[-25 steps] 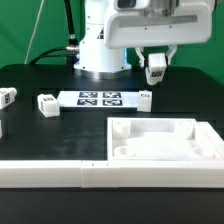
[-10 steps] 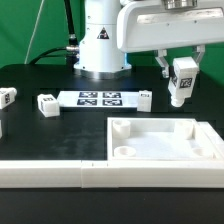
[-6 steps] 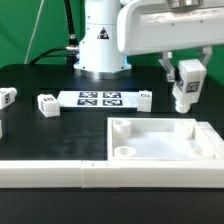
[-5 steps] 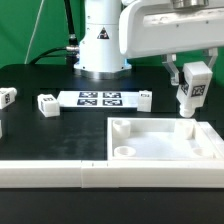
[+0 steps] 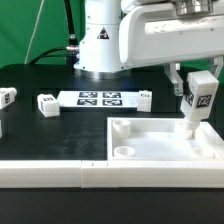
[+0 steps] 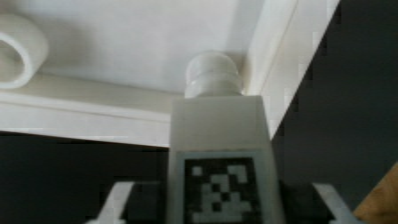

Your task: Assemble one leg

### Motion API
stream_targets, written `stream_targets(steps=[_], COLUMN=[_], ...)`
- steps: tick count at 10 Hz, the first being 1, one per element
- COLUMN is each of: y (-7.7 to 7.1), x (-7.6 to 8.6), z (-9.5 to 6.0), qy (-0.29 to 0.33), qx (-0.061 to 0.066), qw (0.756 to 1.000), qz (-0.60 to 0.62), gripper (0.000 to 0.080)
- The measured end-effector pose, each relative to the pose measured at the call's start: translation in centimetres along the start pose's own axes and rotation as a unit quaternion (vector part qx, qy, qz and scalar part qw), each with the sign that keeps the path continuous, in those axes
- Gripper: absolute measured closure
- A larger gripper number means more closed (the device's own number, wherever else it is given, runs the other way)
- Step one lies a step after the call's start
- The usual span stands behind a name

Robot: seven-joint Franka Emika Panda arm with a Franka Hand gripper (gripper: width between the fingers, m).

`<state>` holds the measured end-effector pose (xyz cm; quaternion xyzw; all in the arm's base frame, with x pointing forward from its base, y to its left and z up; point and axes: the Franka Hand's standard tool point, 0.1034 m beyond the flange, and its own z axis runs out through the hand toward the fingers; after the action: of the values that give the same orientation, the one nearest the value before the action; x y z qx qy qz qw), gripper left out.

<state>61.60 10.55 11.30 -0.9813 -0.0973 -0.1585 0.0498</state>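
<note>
Next, my gripper lets go of the leg standing upright in the white panel's near corner (image 5: 206,151) (image 6: 212,82), where it will be tucked inside the meeting of the panel's rims.
My gripper (image 5: 197,86) is shut on a leg (image 5: 200,100), a short white post with a black-and-white tag. It holds the leg roughly upright over the far right corner of the large white panel (image 5: 160,152). The leg's round peg points down, just above the panel's rim. In the wrist view the leg (image 6: 217,125) runs out from between the fingers (image 6: 125,205). Its peg tip is over the panel's corner (image 6: 178,60), beside a round socket (image 6: 15,50). I cannot tell whether the peg touches the panel.
Three more legs lie on the black table: one (image 5: 46,104) by the marker board (image 5: 100,98), one (image 5: 8,97) at the exterior view's left edge, one (image 5: 145,99) at the board's right end. The robot base (image 5: 100,45) stands behind.
My gripper has carried the leg toward the exterior view's right and lowered it, from behind the panel to over the panel's far right corner.
</note>
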Motion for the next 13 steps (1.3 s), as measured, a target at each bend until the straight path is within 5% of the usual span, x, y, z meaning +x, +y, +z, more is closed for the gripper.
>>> stream_targets(steps=[2,3,7,13], y=[1.0,0.6,0.0,-0.3], x=[0.5,-0.4,2.1,0.7], z=[-0.3,0.1,0.6,2.9], qy=[0.099,0.097,0.095,0.091], qx=[-0.027,-0.027,-0.019,-0.019], qw=[0.995,0.995,0.995,0.996], qz=[-0.007,-0.01,-0.013,-0.014], gripper=[0.0509,0.0509,0.0509,0.0509])
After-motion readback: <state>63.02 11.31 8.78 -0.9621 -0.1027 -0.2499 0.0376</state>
